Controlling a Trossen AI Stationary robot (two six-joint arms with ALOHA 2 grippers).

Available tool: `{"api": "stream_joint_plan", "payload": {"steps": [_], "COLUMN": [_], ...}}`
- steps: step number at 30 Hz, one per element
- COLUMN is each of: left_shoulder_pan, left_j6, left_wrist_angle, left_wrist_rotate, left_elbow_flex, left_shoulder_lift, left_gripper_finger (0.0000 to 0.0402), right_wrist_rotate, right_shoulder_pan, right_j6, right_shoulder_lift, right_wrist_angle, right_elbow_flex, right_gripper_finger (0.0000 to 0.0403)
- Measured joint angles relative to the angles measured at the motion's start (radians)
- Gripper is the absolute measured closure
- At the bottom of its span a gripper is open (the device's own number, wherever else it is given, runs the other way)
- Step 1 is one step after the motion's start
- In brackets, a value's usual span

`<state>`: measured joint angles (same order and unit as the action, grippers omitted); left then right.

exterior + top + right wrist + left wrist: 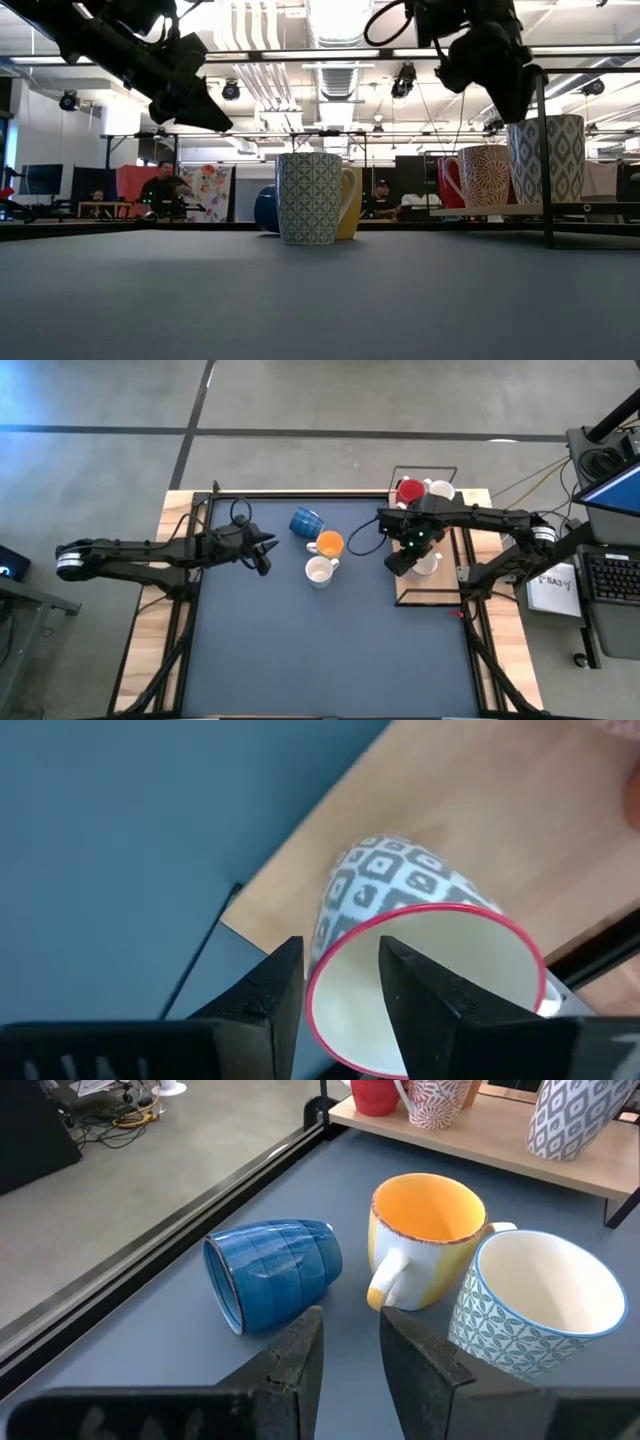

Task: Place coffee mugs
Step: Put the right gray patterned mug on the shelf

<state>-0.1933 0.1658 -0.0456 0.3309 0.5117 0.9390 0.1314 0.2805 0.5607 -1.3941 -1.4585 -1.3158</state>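
Note:
The grey diamond mug sits near the shelf's mat-side edge; my right gripper needs to pinch the mug's rim (342,939) and shift it toward the shelf's outer side.
Three mugs are on the blue mat: a blue one (272,1270) lying on its side, an orange one (425,1240) upright, and a white teal-patterned one (535,1305) upright. My left gripper (350,1335) hovers near them, open by a narrow gap, pointing at the blue and orange mugs. On the wooden shelf at the right stand a red mug (409,491), a white patterned mug (441,490) and a grey diamond-patterned mug with a red rim (400,895). My right gripper (342,980) is open over that mug, one finger inside its rim and one outside. My right gripper comes down from above on the grey diamond mug's rim (318,982), with one finger (425,995) inside the mouth and the other (270,995) outside the wall. A gap shows beside the inner finger. Whether the outer finger touches, I cannot tell. The mug stands on the shelf.
The wooden shelf (430,588) with its black wire frame stands along the mat's right side. A black rail (300,491) runs along the far edge. The mat's near half (330,650) is bare. People and desks show in the room behind.

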Motion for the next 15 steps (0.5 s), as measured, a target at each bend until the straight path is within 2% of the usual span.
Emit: {"api": "stream_joint_plan", "payload": {"steps": [7, 15], "left_shoulder_pan": [0.000, 0.000], "left_j6": [0.000, 0.000], "left_wrist_angle": [0.000, 0.000], "left_wrist_rotate": [0.000, 0.000], "left_elbow_flex": [0.000, 0.000], "left_shoulder_lift": [0.000, 0.000], "left_gripper_finger": [0.0318, 0.0318], "right_wrist_rotate": [-0.006, -0.030], "right_shoulder_pan": [-0.030, -0.032], "right_j6": [0.016, 0.015], "right_shoulder_lift": [-0.002, -0.003], "right_wrist_angle": [0.012, 0.006], "right_elbow_flex": [0.029, 0.029], "right_gripper_finger": [0.0304, 0.0374]}}
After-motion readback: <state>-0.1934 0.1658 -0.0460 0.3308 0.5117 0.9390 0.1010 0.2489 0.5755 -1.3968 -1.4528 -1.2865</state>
